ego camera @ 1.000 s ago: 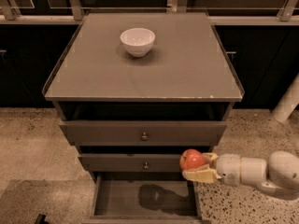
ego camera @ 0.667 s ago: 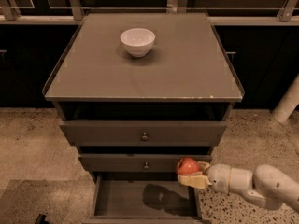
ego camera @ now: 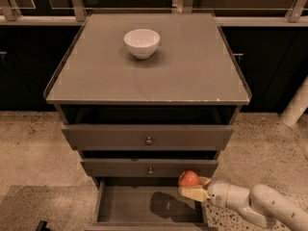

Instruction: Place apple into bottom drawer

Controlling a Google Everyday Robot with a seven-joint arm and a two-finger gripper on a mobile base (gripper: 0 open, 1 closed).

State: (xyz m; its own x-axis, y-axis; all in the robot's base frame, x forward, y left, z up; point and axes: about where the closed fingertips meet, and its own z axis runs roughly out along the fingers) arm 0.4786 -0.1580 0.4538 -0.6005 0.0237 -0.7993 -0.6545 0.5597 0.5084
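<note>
My gripper is holding the apple, which hangs over the bottom drawer now. It will let go of it on the shadowed part of the bottom drawer's inside (ego camera: 174,207).
The red-orange apple (ego camera: 189,179) is held in my gripper (ego camera: 192,188), whose pale fingers are shut on it. The gripper reaches in from the lower right on a white arm (ego camera: 255,206). The apple hangs over the right part of the bottom drawer (ego camera: 144,207), which is pulled out and shows a plain flat interior with the arm's shadow on its floor. The apple sits just below the front of the middle drawer (ego camera: 149,167).
A white bowl (ego camera: 142,43) stands on the grey cabinet top (ego camera: 192,71). The top drawer (ego camera: 148,137) and the middle drawer each have a small knob and stick out slightly. Speckled floor surrounds the cabinet. A white post (ego camera: 296,105) stands at the right.
The gripper with the apple has moved down and a little left, from beside the middle drawer front to over the open bottom drawer.
</note>
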